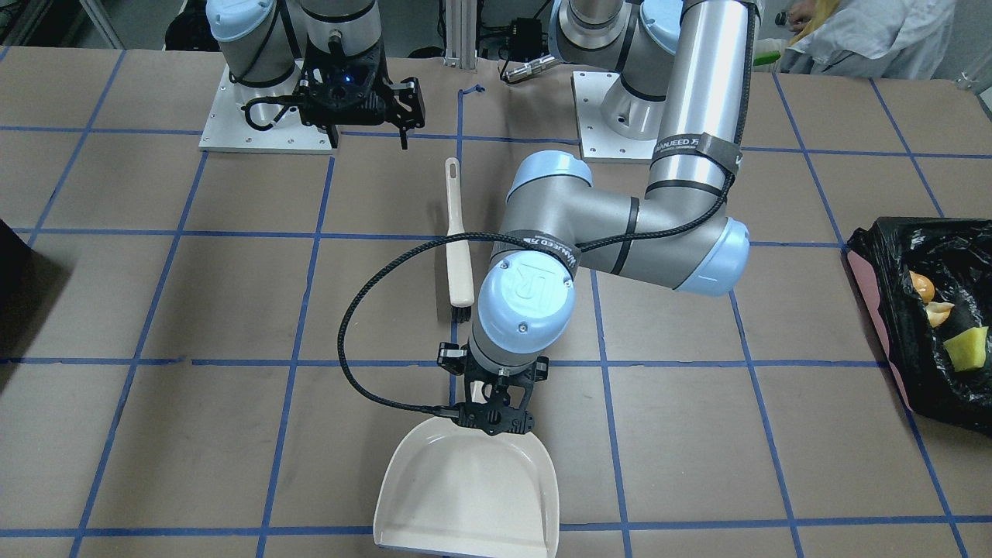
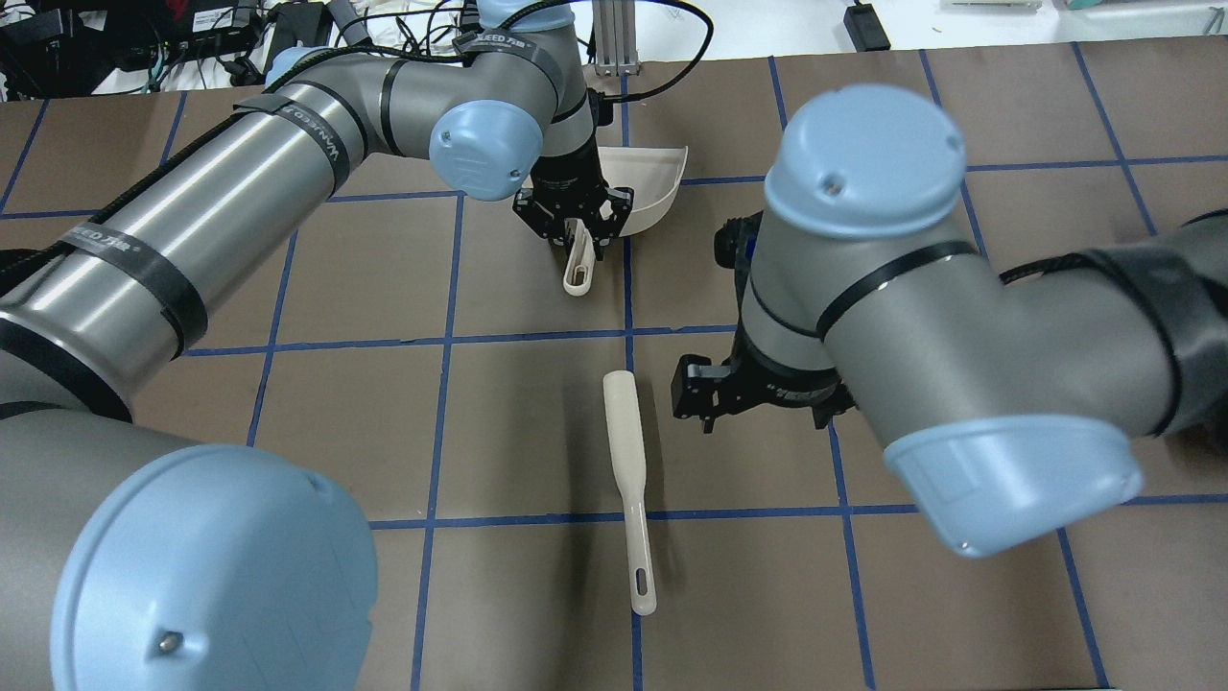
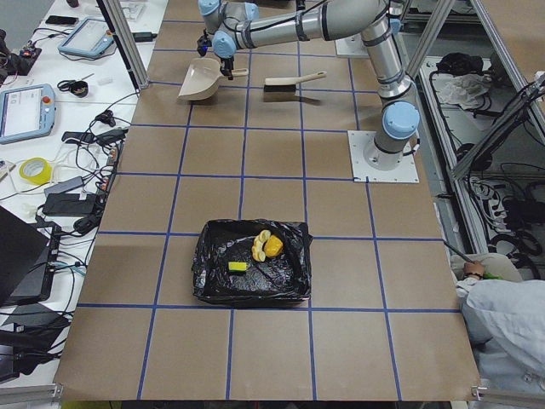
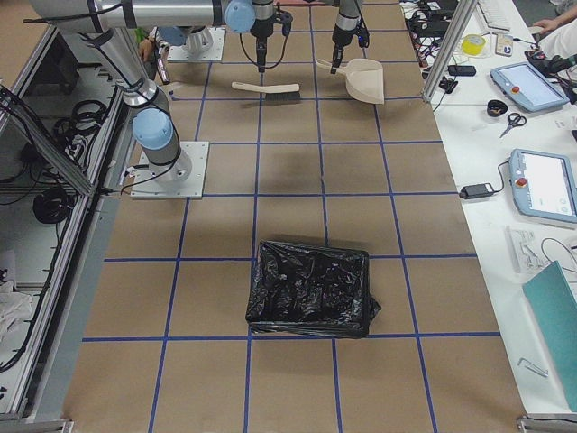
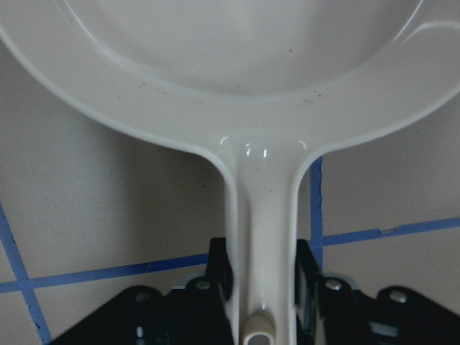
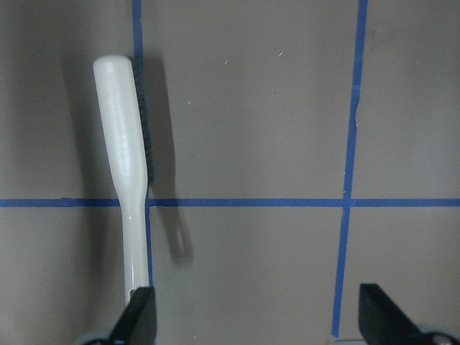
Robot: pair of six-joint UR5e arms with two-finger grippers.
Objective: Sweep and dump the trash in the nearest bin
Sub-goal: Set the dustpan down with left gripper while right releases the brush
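My left gripper is to let go of the cream dustpan on the table, over the blue tape line (image 1: 447, 454) below the cream brush.
The trash lies inside the black-lined bin (image 1: 872, 302): an orange lump (image 1: 922, 285), a tan piece (image 1: 939, 312) and a yellow-green wedge (image 1: 967, 349). The bin (image 3: 213, 281) stands far from both arms. My left gripper (image 5: 262, 287) is shut on the handle of the cream dustpan (image 5: 237, 50), which is held above the table and looks empty (image 1: 469, 488). My right gripper (image 6: 260, 316) is open and empty above the table. The cream brush (image 6: 126, 158) lies flat on the table, well below it. The brush (image 2: 625, 461) sits between the two arms.
The table is brown with a blue tape grid. Another black-lined bin, empty (image 1: 15, 287), sits on the table on the robot's right. An operator in white (image 1: 876, 31) is beside the robot's left base. Tablets and cables lie on the side bench (image 4: 541, 180).
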